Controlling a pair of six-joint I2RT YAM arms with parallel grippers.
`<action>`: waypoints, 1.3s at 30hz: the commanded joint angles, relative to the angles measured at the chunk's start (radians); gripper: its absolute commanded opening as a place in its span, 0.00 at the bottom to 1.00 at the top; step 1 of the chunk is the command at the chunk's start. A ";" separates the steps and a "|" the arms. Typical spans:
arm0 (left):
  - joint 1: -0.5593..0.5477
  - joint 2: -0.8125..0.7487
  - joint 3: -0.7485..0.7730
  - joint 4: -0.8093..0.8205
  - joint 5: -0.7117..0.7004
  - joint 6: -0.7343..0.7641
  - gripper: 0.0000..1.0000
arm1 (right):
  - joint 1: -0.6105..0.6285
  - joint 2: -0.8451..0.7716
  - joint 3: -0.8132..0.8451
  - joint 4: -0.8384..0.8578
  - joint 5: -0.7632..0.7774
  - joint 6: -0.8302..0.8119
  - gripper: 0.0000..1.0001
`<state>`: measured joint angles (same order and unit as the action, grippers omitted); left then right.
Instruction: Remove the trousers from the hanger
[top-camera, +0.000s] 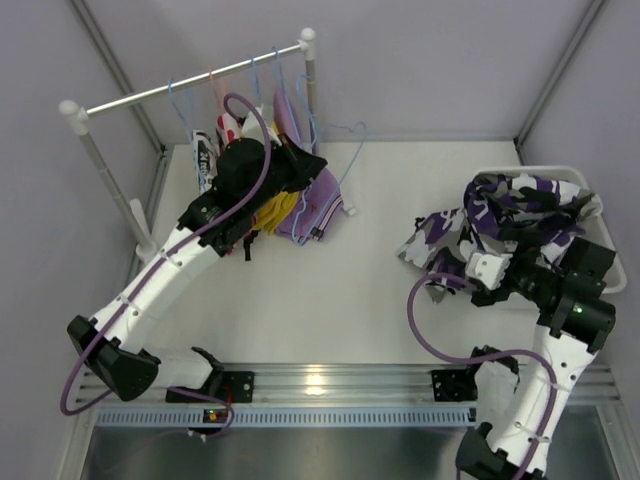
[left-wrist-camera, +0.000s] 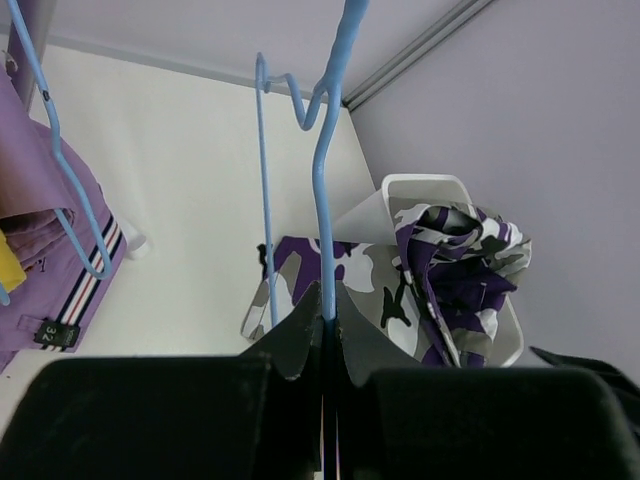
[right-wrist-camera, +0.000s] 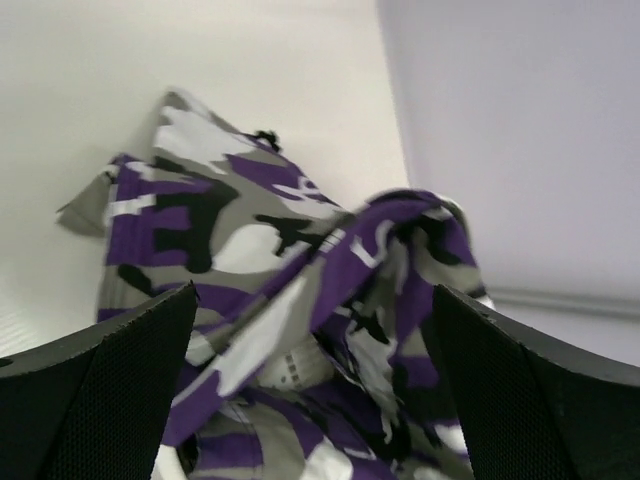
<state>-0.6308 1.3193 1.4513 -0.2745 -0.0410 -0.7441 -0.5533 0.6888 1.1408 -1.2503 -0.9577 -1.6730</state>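
My right gripper closes next on a fold (top-camera: 408, 253) (right-wrist-camera: 182, 120) of the camouflage trousers, in the part that lies on the table outside the white basket.
The camouflage trousers (top-camera: 505, 212) lie bunched at the right, partly in a white basket (top-camera: 592, 195) and partly spilling onto the table. They are off the light-blue hanger (top-camera: 350, 128). My left gripper (top-camera: 300, 165) is by the rack, shut on the hanger's bare wire (left-wrist-camera: 322, 230), which stands up between the jaws (left-wrist-camera: 328, 315). The trousers (left-wrist-camera: 455, 265) show beyond it. My right gripper (top-camera: 478, 262) is open beside the trousers. In the right wrist view the jaws (right-wrist-camera: 315, 300) stand wide apart, with the cloth (right-wrist-camera: 250, 240) just ahead of them, not gripped.
A clothes rack (top-camera: 190, 85) stands at the back left with other hangers and garments. A purple striped garment (top-camera: 318, 205) and a yellow item (top-camera: 275, 210) hang from the rack by the left arm. Grey walls close in the table.
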 joint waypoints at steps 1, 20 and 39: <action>-0.006 -0.034 0.041 0.020 0.013 -0.038 0.00 | 0.137 -0.002 -0.081 -0.244 0.112 -0.246 1.00; 0.106 -0.012 0.020 -0.011 0.036 -0.096 0.00 | 1.073 0.235 -0.110 0.261 0.819 0.512 0.99; 0.183 -0.023 -0.003 -0.005 0.115 -0.169 0.00 | 1.342 0.498 -0.256 0.399 1.284 0.614 0.99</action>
<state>-0.4572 1.3193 1.4490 -0.3172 0.0509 -0.8948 0.7700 1.1542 0.8970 -0.9314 0.2600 -1.0882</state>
